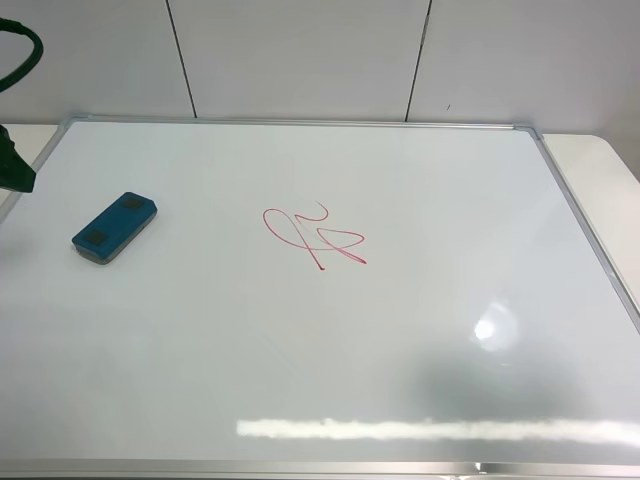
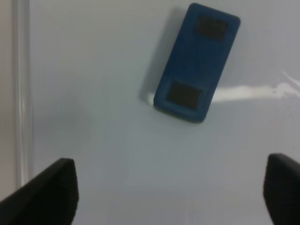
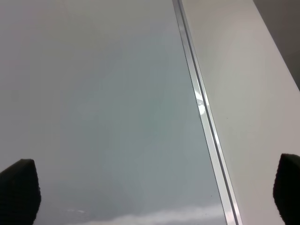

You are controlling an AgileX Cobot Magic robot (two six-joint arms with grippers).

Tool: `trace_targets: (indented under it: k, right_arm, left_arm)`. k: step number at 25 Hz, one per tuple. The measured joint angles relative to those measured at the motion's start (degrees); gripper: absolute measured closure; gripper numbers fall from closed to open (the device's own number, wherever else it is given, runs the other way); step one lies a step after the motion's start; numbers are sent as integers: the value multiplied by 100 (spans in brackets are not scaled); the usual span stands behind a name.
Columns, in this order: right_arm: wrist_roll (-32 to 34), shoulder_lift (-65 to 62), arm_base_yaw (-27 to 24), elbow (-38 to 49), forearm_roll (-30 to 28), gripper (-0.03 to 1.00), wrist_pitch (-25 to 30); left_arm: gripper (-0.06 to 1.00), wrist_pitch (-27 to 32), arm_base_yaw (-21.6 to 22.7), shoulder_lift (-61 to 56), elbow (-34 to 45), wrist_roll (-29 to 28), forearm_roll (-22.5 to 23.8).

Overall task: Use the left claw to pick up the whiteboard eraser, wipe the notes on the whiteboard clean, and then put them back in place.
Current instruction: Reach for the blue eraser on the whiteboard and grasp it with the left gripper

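I need to move my left gripper to the whiteboard eraser next and close it on its long sides at its middle (image 1: 115,228) (image 2: 197,63), between its dark square patches.
The whiteboard eraser (image 1: 114,227) is a teal-blue block with two dark square patches on top. It lies flat on the left part of the whiteboard (image 1: 420,340). The notes (image 1: 315,236) are a red looping scribble near the board's middle, well apart from the eraser. A dark part of the left claw (image 1: 15,165) shows at the left edge, over the board's left frame. In the left wrist view my left gripper (image 2: 168,197) is open and empty above the board, with the eraser (image 2: 196,63) ahead of it. My right gripper (image 3: 154,192) is open and empty over the board's right edge.
A thin silver frame (image 3: 201,108) borders the board, with a pale tabletop (image 3: 248,93) outside it. The frame (image 2: 22,93) also runs beside the left gripper. A white panelled wall (image 1: 300,55) stands behind. A dark cable (image 1: 25,45) loops at the top left.
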Motion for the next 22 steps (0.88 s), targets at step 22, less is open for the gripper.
trace_targets:
  k: [22]
  right_arm:
    - [0,0,0,0,0,-2,-37]
  left_arm:
    - [16,-341,0,1993,-1195,1369,126]
